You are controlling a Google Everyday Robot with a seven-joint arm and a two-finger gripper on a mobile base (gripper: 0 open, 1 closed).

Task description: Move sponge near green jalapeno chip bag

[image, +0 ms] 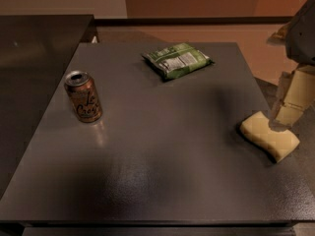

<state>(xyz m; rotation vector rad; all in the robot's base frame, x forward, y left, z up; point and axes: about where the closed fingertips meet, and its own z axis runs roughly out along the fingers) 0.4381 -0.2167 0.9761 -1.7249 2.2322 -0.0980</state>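
I need to close my gripper on the end of the pale yellow sponge (281,142) that lies farther away from the green jalapeno chip bag.
The pale yellow sponge (269,136) lies flat near the right edge of the dark table (162,146). The green jalapeno chip bag (177,60) lies flat at the back middle of the table, label panel up. My gripper (289,113) hangs at the right edge of the view, its cream fingers just above and behind the sponge's right end, close to it. The sponge and the bag are far apart.
An orange-brown drink can (83,97) stands upright at the left of the table. A second dark table (34,58) adjoins on the left. Brown floor and a wall lie behind.
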